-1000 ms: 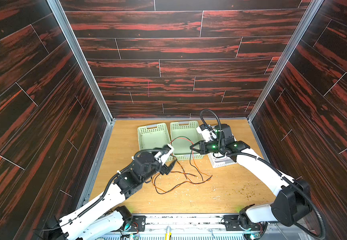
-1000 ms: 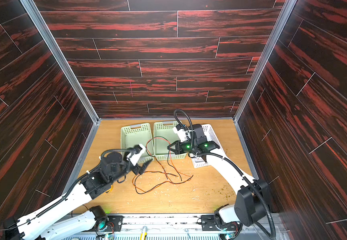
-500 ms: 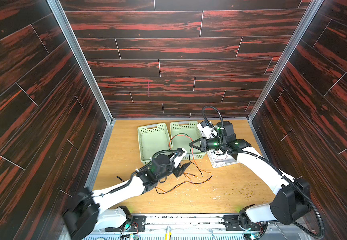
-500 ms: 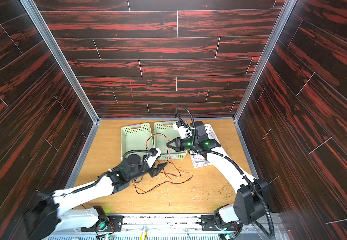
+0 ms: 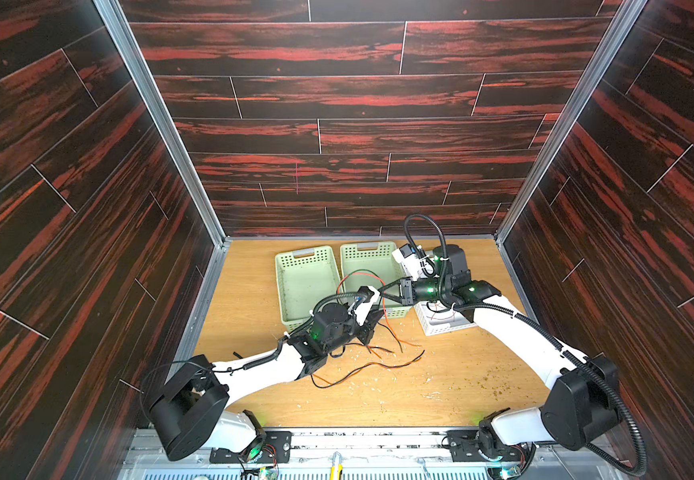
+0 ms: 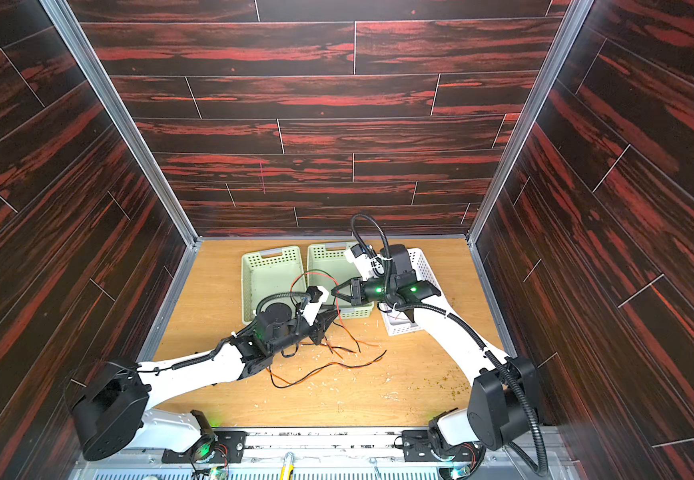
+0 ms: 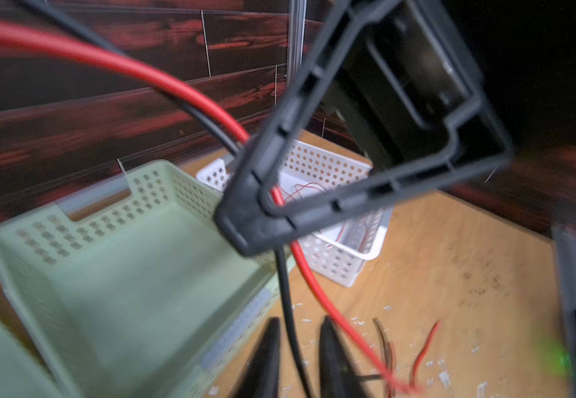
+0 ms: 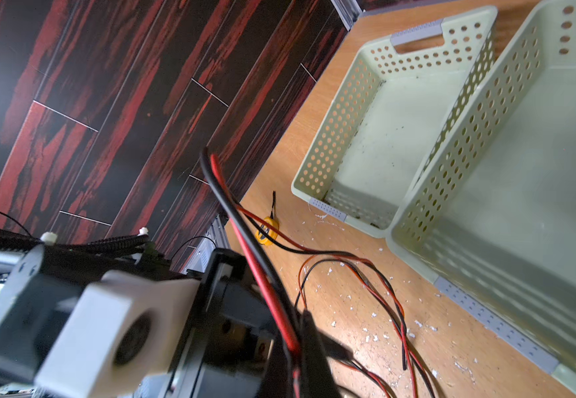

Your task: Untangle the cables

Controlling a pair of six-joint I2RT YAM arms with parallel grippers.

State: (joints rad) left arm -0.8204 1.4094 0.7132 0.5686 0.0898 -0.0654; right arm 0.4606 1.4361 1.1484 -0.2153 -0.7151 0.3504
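Note:
My right gripper is holding the red and black cables together, so it should open and take the red cable alone (image 7: 334, 309) while my left gripper keeps the black cable.
Thin black and orange-red cables (image 5: 372, 365) (image 6: 328, 365) lie tangled on the wooden table in both top views. A red and a black strand rise from them to my right gripper (image 5: 380, 291) (image 6: 334, 292), which hangs over the near edge of a green basket. That gripper (image 8: 295, 348) is shut on the red-and-black pair (image 8: 259, 275). Just below it, my left gripper (image 5: 369, 331) (image 6: 323, 326) has its narrow jaws around the hanging black cable (image 7: 285, 293). The red cable (image 7: 314, 286) passes beside my left gripper (image 7: 297, 330), outside its fingers.
Two empty green baskets (image 5: 295, 254) (image 5: 368, 248) stand side by side at the back. A white basket (image 5: 445, 330) (image 7: 331, 165) with thin red wires in it stands to their right, partly under the right arm. A yellow tape measure (image 8: 266, 231) lies near the left wall.
The left arm swung in from the left to below the right gripper, and its jaws narrowed around the black cable. The right gripper stayed shut and barely moved.

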